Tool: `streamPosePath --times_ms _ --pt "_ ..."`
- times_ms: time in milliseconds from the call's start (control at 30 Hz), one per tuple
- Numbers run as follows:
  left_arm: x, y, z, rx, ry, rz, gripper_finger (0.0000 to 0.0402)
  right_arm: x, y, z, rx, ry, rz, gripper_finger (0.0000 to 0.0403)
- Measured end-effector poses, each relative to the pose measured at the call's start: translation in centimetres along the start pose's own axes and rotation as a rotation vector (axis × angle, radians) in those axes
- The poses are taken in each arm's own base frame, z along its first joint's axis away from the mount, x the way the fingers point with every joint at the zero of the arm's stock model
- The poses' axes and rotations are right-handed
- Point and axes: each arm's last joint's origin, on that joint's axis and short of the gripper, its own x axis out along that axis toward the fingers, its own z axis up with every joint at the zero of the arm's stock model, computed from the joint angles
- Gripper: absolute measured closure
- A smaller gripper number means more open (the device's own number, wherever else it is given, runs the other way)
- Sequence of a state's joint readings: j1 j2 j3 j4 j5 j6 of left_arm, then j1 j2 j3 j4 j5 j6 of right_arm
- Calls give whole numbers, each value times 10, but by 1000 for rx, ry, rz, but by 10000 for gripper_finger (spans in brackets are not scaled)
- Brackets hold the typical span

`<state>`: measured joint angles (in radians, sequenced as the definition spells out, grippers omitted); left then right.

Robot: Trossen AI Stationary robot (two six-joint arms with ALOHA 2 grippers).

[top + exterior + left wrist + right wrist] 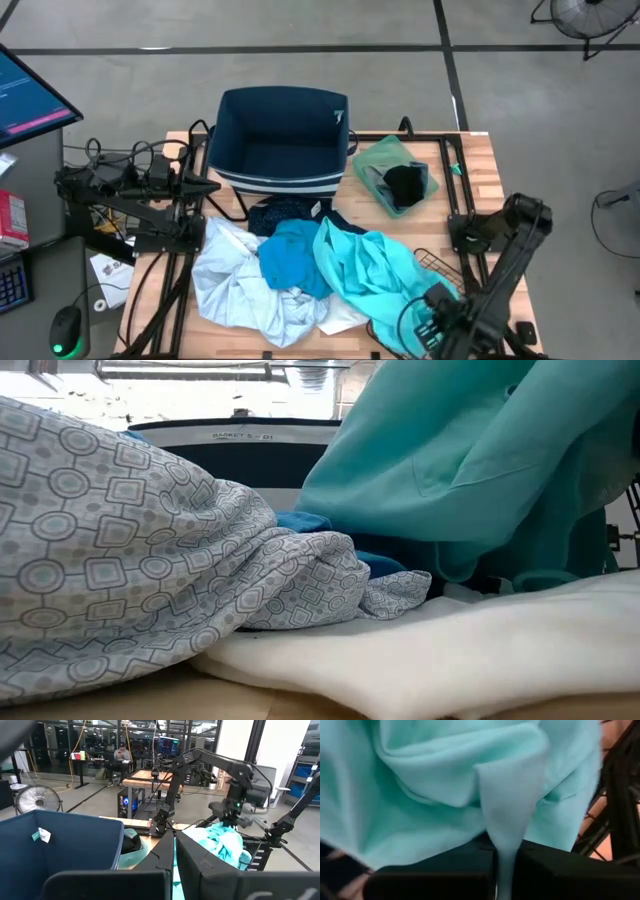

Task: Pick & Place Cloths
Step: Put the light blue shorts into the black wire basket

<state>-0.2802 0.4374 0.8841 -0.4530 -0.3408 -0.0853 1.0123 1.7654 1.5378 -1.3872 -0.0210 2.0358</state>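
The far end of the turquoise cloth hangs over the heap, outside the wire basket, so the robot's right gripper should take that end (350, 266) and lift it into the basket.
A heap of cloths lies on the table's near middle: a pale patterned one (232, 282), a deep blue one (290, 255), a navy dotted one (285, 212), a white one (450, 650) and a bright turquoise one (365, 265). My right gripper (505, 870) stands over the heap's near right side (438, 303), pointing down, shut on the turquoise cloth. My left gripper (175, 865) waits shut and level at the table's left, beside the navy bin (280, 140), touching nothing. My right gripper pinches a narrow raised fold of the turquoise cloth (507, 832) between its two fingers, coming from above and pointing down. The fold runs up out of the cloth's bulk (220, 840), which spreads below the fingers and rests on the heap.
The navy bin stands open at the table's far middle. A green open bin with a black cloth in it (395, 178) stands at the far right. A black wire mesh basket (440, 265) sits under the turquoise cloth's right edge. A monitor and cables are off the table's left.
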Motion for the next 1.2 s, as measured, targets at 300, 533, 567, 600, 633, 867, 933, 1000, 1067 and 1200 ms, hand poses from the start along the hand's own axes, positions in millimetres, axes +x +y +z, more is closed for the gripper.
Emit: streamPosePath --times_ms 300,533,567,600,633,867,933,1000,1067,1200 --pt "0 0 0 -1 0 0 399 40 28 20 -128 80 -121 389" --pt "0 0 0 1 -1 4 398 -5 18 42 -236 106 -69 291" --pt "0 0 0 1 -1 4 395 -16 14 45 -249 109 -49 272" --pt "0 0 0 1 -1 4 391 -27 10 49 -260 113 -23 252" --pt "0 0 0 3 -1 5 386 -38 6 53 -267 117 12 231" --pt "0 1 0 28 -3 31 330 -93 -23 105 -140 -55 239 92" --pt "0 1 0 28 -3 35 314 -95 -22 124 -132 -108 248 63" --pt "0 1 0 28 -3 35 300 -91 -17 143 -161 -126 232 41" --pt "0 1 0 28 -3 35 286 -84 -7 160 -207 -134 217 23" --pt "0 1 0 25 -3 35 263 -64 15 192 -266 -120 188 5"
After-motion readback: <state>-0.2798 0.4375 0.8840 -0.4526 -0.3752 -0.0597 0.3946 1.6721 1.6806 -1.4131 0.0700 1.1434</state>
